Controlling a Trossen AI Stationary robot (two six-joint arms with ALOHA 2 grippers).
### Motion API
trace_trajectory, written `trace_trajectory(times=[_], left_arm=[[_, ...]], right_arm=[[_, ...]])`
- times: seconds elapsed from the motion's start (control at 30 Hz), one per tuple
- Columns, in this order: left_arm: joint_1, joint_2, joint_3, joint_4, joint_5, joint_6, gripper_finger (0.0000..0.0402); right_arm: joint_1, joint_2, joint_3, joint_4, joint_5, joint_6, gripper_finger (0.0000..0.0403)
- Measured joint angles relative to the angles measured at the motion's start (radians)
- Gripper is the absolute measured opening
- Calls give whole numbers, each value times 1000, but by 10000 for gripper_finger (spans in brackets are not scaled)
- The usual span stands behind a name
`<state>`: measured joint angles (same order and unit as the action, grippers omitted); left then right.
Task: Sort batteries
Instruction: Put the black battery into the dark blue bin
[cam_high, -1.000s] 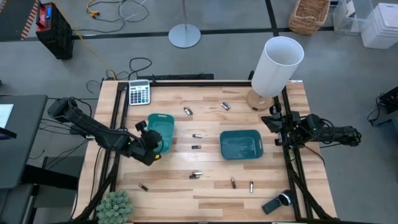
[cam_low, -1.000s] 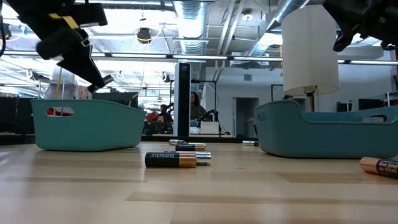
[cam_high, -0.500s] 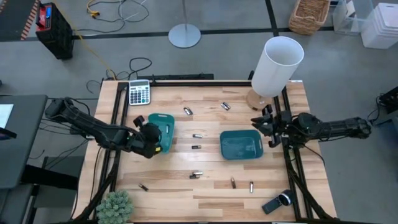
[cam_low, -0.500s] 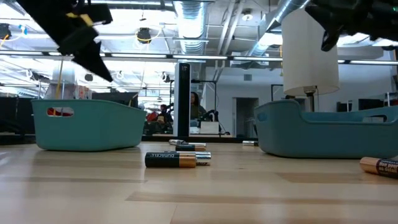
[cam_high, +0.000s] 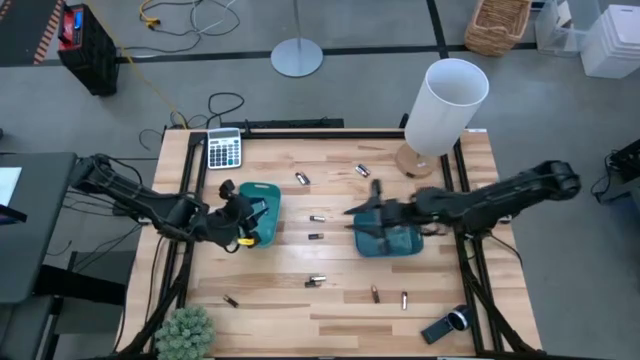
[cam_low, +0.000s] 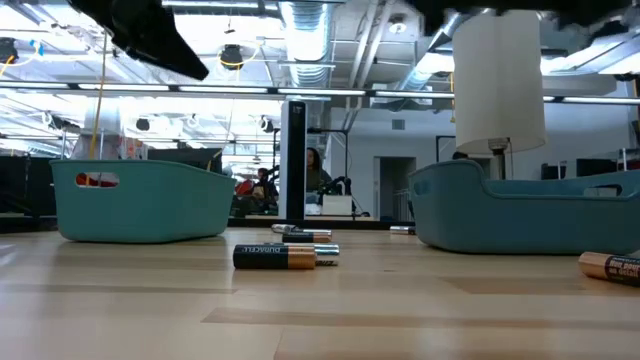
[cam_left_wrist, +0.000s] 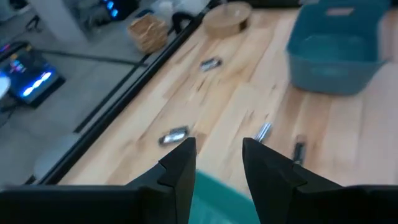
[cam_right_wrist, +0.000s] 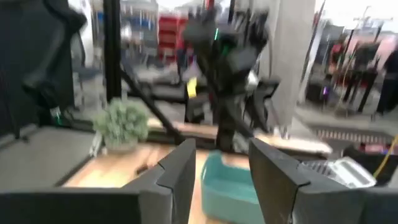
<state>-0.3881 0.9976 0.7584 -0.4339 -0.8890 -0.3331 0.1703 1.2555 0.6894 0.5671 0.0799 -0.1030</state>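
Note:
Next, the right gripper grasps the middle of the black-and-copper battery (cam_high: 316, 236) between the teal trays, nearer the table's front edge.
Two teal trays stand on the wooden table, the left tray (cam_high: 266, 194) and the right tray (cam_high: 402, 246). Several small batteries lie loose on the wood, among them one (cam_high: 317, 217) between the trays, one (cam_high: 302, 178) farther back and one (cam_high: 316, 281) nearer the front. My left gripper (cam_high: 250, 215) hovers open over the left tray's near-left part, its fingers (cam_left_wrist: 180, 167) with nothing between them. My right gripper (cam_high: 360, 205) hangs open above the right tray's left rim, pointing toward the table's left, with nothing between its fingers (cam_right_wrist: 181, 169).
A white lamp (cam_high: 445, 105) stands at the back right, a grey calculator (cam_high: 223, 149) at the back left. A small plant (cam_high: 185, 330) sits at the front left corner and a black handheld device (cam_high: 445, 325) at the front right. More batteries (cam_high: 404, 299) lie near the front edge.
My right gripper has swung from the table's right edge toward the middle and now hangs over the right tray. My left gripper has risen over the left tray and tipped up from pointing down toward level.

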Motion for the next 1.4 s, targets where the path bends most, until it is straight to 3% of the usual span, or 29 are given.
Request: trace_trajectory(times=[0.3,0.53,0.73,0.83,1.07,1.4], left_arm=[[-27,-162,-255,356,82,148,128],[-34,-307,-408,468,105,117,128],[-61,-375,-486,633,128,200,128],[-63,-400,-499,636,128,213,128],[-63,-409,-518,634,130,193,128],[-63,-409,-518,632,133,189,128]], right_arm=[[-10,333,404,-495,0,5,168],[-36,542,574,-653,0,45,175],[-61,693,712,-825,2,85,174],[-61,760,780,-915,2,97,173],[-62,861,869,-1058,27,99,173],[-94,862,873,-1108,57,94,173]])
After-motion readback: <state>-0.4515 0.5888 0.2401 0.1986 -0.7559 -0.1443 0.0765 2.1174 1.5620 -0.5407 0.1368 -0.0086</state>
